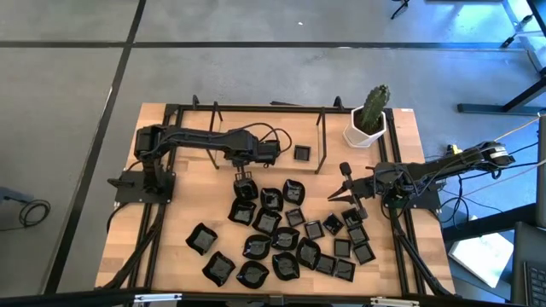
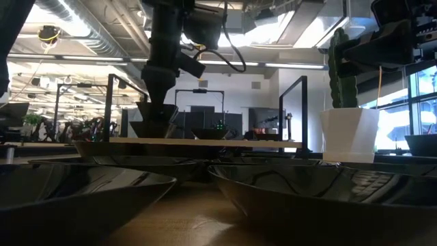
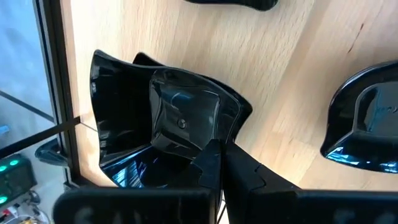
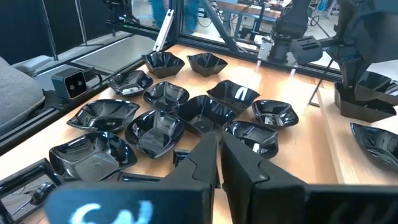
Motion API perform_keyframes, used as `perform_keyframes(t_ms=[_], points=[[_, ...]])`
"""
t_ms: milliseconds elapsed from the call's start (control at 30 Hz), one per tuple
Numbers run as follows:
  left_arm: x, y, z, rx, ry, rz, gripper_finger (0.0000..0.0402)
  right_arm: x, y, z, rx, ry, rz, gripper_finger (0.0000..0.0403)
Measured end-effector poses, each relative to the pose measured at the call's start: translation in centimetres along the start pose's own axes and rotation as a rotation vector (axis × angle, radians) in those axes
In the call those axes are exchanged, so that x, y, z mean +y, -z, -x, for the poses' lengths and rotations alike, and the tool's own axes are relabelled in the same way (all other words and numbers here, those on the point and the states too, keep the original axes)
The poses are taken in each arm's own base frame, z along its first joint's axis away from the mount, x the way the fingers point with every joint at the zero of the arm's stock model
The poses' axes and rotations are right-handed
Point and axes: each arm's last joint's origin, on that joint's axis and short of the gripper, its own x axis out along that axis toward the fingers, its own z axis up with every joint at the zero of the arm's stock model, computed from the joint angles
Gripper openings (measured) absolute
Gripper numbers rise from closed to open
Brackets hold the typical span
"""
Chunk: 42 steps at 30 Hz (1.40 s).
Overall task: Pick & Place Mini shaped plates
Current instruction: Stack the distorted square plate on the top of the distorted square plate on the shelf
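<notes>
The upper plate sits crooked over the lower plate's corner, so my left gripper should open, retake the upper plate's rim (image 3: 220,132) and shift it until both nest.
Several mini shaped plates (image 1: 290,239), tiny glossy black dishes, lie spread over the near half of the wooden table; one more (image 1: 301,153) sits alone farther back. My left gripper (image 1: 243,181) points steeply down at the far left of the group, shut on one plate (image 3: 180,118), which sits over a second plate (image 3: 115,124) lying on the raised wooden shelf. In the low view the two (image 2: 153,121) show nested one above the other. My right gripper (image 1: 344,183) hovers slightly open at the right of the group, holding nothing. My left gripper pinches the plate's rim (image 3: 208,144) between its two fingers, coming from above at a steep slant. The plate sits tilted, its bowl down in the hollow of the plate beneath; whether the two touch I cannot tell.
A white pot with a green cactus (image 1: 368,119) stands at the far right corner. A black metal frame (image 1: 256,108) runs along the far edge and both sides. Bare wood lies at the far middle and along the near left.
</notes>
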Motion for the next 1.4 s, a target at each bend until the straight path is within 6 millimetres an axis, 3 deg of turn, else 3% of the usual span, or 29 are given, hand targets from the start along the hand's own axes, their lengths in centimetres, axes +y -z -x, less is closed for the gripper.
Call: perform_keyframes(t_ms=[400,933,1400], points=[[-0.02,0.01,0.0,0.003,0.015,0.021,0.0013,0.0,0.0,0.0,0.0,0.0,0.0,0.0026],[0.07,0.07,0.0,0.005,-0.015,0.029,0.0093,0.0,0.0,0.0,0.0,-0.001,0.0,0.0026],[-0.19,-0.27,-0.22,-0.006,0.001,0.044,0.0045,0.0,0.0,0.0,0.0,-0.001,0.0,0.0026]])
